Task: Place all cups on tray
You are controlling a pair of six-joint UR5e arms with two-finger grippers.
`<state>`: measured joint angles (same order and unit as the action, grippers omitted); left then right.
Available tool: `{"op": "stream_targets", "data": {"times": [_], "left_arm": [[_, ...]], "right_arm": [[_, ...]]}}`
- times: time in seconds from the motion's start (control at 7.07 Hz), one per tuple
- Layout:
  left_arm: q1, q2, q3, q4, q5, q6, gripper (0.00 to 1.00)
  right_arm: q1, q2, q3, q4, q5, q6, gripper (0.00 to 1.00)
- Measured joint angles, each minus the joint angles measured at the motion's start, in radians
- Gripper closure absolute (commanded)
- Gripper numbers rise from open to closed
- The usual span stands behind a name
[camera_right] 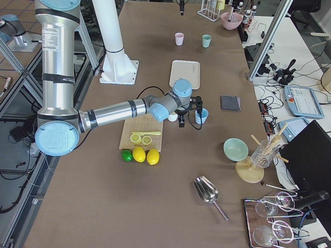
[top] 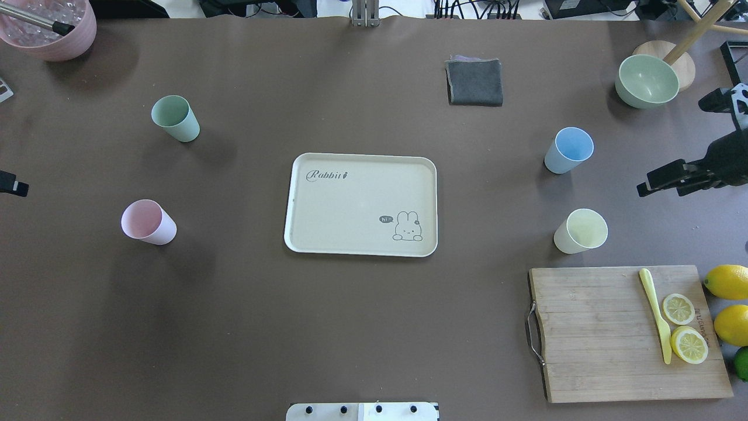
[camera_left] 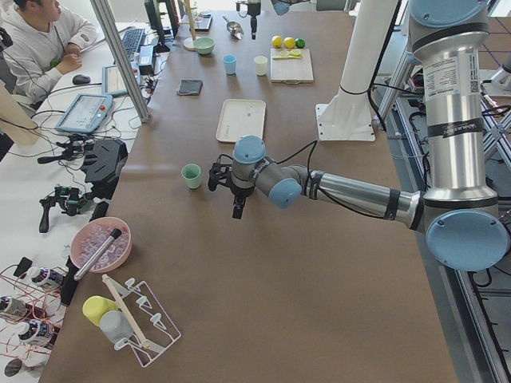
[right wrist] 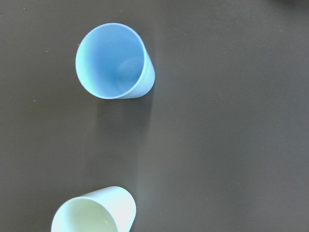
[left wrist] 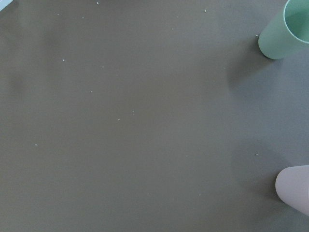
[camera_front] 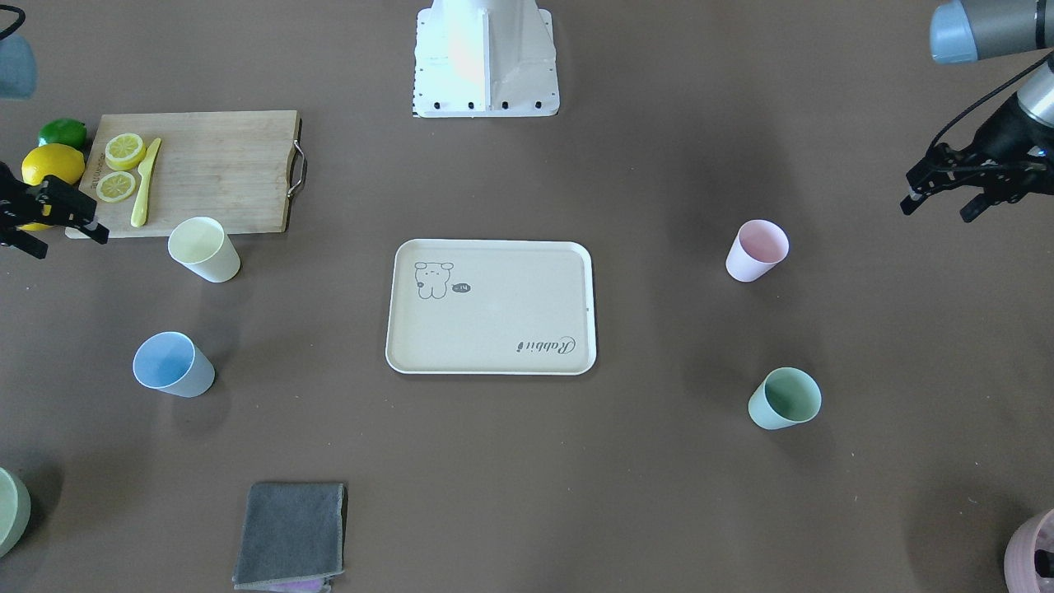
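I need to bring my left gripper to the pink cup's rim (camera_front: 787,249) and close it there, on the side of the cup that faces away from the beige tray.
The beige tray (camera_front: 494,317) lies mid-table with nothing on it. Four cups stand upright on the table around it. The pink cup (camera_front: 757,250) and the mint green cup (camera_front: 785,398) stand on my left arm's side. The pale yellow cup (camera_front: 204,249) and the light blue cup (camera_front: 173,365) stand on my right arm's side. My left gripper (camera_front: 937,212) is open and empty, above the table beyond the pink cup. My right gripper (camera_front: 72,245) is open and empty, beside the yellow cup. The right wrist view shows the blue cup (right wrist: 113,63) and the yellow cup (right wrist: 94,210).
A wooden cutting board (camera_front: 214,173) with lemon slices and a yellow knife lies near the yellow cup, with whole lemons (top: 727,282) beside it. A grey cloth (camera_front: 292,535), a pale green bowl (top: 646,80) and a pink bowl (top: 49,26) sit along the far edge.
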<state>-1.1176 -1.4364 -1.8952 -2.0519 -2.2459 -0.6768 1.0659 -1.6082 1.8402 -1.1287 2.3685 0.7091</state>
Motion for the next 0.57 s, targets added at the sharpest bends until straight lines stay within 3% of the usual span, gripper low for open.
{"op": "stream_targets", "data": {"times": [0.28, 0.42, 0.57], "left_arm": [[0.07, -0.021, 0.002, 0.001, 0.043, -0.031, 0.03], [0.094, -0.031, 0.003, 0.002, 0.052, -0.04, 0.03], [0.111, -0.043, 0.003, 0.004, 0.055, -0.061, 0.03]], "right_arm": [[-0.09, 0.021, 0.0, 0.007, -0.052, 0.028, 0.22], [-0.127, 0.023, -0.003, 0.007, -0.079, 0.031, 0.4], [-0.156, 0.024, -0.008, 0.007, -0.098, 0.032, 0.75]]}}
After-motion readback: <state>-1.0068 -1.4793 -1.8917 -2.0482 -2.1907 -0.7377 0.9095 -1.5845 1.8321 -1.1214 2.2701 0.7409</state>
